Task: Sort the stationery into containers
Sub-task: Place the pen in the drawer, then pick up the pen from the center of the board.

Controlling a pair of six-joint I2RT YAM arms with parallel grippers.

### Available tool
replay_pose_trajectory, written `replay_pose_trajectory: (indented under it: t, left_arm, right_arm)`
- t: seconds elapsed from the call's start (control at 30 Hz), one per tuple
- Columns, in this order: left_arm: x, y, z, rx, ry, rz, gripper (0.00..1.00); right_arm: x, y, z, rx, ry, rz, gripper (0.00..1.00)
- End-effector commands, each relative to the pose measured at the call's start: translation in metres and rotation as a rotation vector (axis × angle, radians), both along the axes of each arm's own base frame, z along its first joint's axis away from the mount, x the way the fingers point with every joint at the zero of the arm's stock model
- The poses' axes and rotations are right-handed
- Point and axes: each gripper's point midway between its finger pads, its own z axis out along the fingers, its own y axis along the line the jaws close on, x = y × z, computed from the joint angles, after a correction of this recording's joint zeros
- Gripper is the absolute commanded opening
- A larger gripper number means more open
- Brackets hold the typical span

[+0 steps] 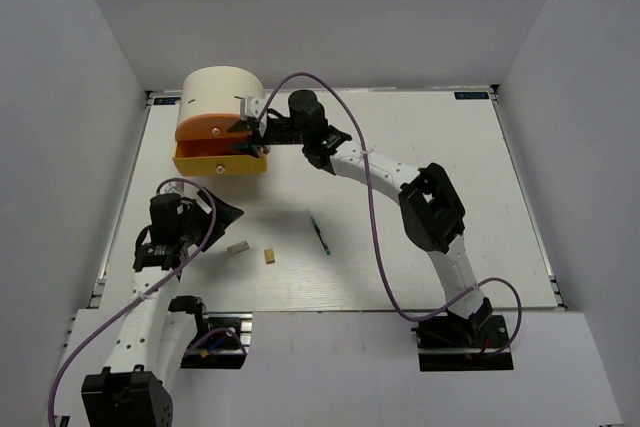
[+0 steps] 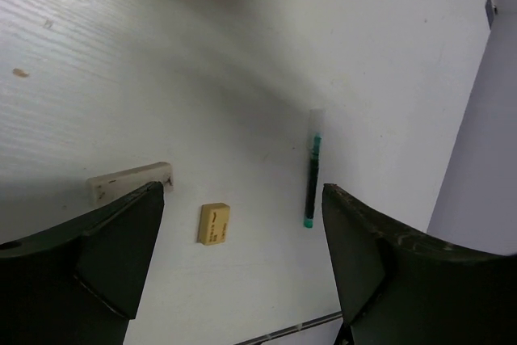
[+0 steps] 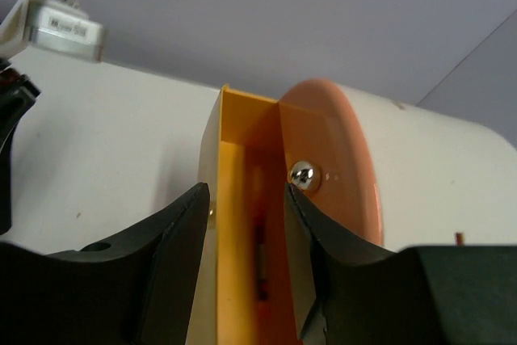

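My left gripper needs to go next to the green-tipped pen by the tan block and close on the middle of the pen's body (image 1: 319, 233) (image 2: 313, 176).
The cream drum (image 1: 222, 90) stands at the back left, with its yellow drawer pulled out and the orange-fronted one above it shut. My right gripper (image 1: 252, 135) is open over the yellow drawer (image 3: 234, 159); its jaws straddle the drawer's opening, next to the orange-fronted drawer's knob (image 3: 304, 174). A thin dark item (image 3: 262, 252) lies inside. My left gripper (image 1: 226, 212) is open and empty above the table. A grey block (image 2: 129, 179), a tan block (image 2: 214, 223) and a green-tipped pen (image 2: 312, 179) lie below it. The highlighters and the second pen are not clearly in view.
The grey block (image 1: 237, 245), tan block (image 1: 269, 256) and pen (image 1: 320, 235) lie near the table's front middle. A purple cable (image 1: 372, 197) loops over the right arm. White walls enclose the table on three sides.
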Motion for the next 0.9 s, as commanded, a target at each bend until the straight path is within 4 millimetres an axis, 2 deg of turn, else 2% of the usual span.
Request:
replay_pose_trajectory:
  t: [0.0,0.03,0.07,0.13,0.17,0.2,0.23,0.27,0.3,0.33,0.37,0.4,0.43,0.5,0.53,0.57,0.6,0.63,0.67,0.7,0.73,0.77,0.8,0.83,0.87]
  left_arm:
    - [0.011,-0.015,0.020,-0.040,-0.110,-0.093,0.88]
    - [0.013,-0.018,0.019,-0.051,-0.109,-0.108,0.88]
    - [0.014,-0.022,0.023,-0.054,-0.132,-0.137,0.86]
    - [0.019,-0.027,0.027,-0.057,-0.152,-0.170,0.82]
    - [0.019,-0.033,0.031,-0.064,-0.157,-0.194,0.82]
    - [0.022,-0.032,0.033,-0.054,-0.167,-0.201,0.79]
    - [0.023,-0.039,0.037,-0.056,-0.170,-0.227,0.79]
    - [0.024,-0.041,0.034,-0.049,-0.156,-0.245,0.77]
    - [0.025,-0.044,0.035,-0.040,-0.158,-0.265,0.77]
    - [0.028,-0.048,0.040,-0.040,-0.164,-0.277,0.75]
    - [0.026,-0.056,0.040,-0.035,-0.163,-0.313,0.75]
    - [0.027,-0.060,0.041,-0.030,-0.164,-0.337,0.75]
    - [0.030,-0.066,0.044,-0.032,-0.158,-0.357,0.74]
    - [0.031,-0.081,0.044,-0.009,-0.153,-0.403,0.72]
    - [0.033,-0.087,0.050,-0.002,-0.156,-0.416,0.72]
    - [0.030,-0.097,0.043,0.016,-0.126,-0.444,0.72]
    - [0.031,-0.102,0.042,0.028,-0.123,-0.453,0.72]
    - [0.032,-0.108,0.046,0.041,-0.125,-0.463,0.71]
    - [0.029,-0.117,0.038,0.072,-0.098,-0.481,0.71]
    - [0.031,-0.123,0.041,0.089,-0.100,-0.489,0.70]
    - [0.032,-0.124,0.036,0.128,-0.077,-0.477,0.70]
    - [0.031,-0.127,0.033,0.146,-0.057,-0.471,0.67]
    - [0.029,-0.141,0.030,0.164,-0.035,-0.494,0.64]
    - [0.031,-0.143,0.028,0.185,-0.020,-0.462,0.63]
    - [0.028,-0.145,0.020,0.209,0.019,-0.457,0.60]
  right_arm:
    - [-0.012,-0.018,0.061,0.096,-0.098,-0.006,0.48]
    - [-0.016,-0.024,0.074,0.110,-0.112,-0.010,0.48]
    - [-0.016,-0.029,0.063,0.088,-0.086,-0.019,0.46]
    - [-0.019,-0.048,0.090,0.114,-0.104,-0.058,0.44]
    - [-0.017,-0.054,0.073,0.083,-0.066,-0.084,0.40]
    - [-0.023,-0.070,0.097,0.101,-0.077,-0.113,0.37]
    - [-0.015,-0.080,0.098,0.099,-0.064,-0.155,0.33]
    - [-0.013,-0.088,0.086,0.077,-0.036,-0.183,0.23]
    - [-0.013,-0.106,0.091,0.068,-0.011,-0.252,0.18]
    - [-0.007,-0.117,0.078,0.040,0.014,-0.292,0.14]
    - [-0.003,-0.127,0.073,0.025,0.024,-0.327,0.10]
    - [-0.004,-0.145,0.078,0.007,0.038,-0.365,0.02]
    - [0.007,-0.159,0.052,-0.041,0.079,-0.452,0.00]
    - [0.016,-0.192,0.039,-0.102,0.127,-0.556,0.00]
    - [0.020,-0.204,0.020,-0.141,0.163,-0.602,0.00]
    - [0.031,-0.223,0.013,-0.157,0.193,-0.658,0.00]
    - [0.024,-0.237,0.005,-0.192,0.223,-0.680,0.00]
    - [0.022,-0.246,-0.012,-0.220,0.259,-0.696,0.00]
    - [0.022,-0.264,0.002,-0.188,0.249,-0.732,0.00]
    - [0.017,-0.271,-0.017,-0.216,0.278,-0.738,0.00]
    - [0.012,-0.279,-0.032,-0.239,0.301,-0.746,0.00]
    - [0.006,-0.290,-0.032,-0.234,0.302,-0.760,0.01]
    - [0.005,-0.298,-0.035,-0.239,0.310,-0.774,0.01]
    - [0.001,-0.308,-0.053,-0.263,0.339,-0.792,0.02]
    - [-0.003,-0.314,-0.043,-0.242,0.325,-0.800,0.02]
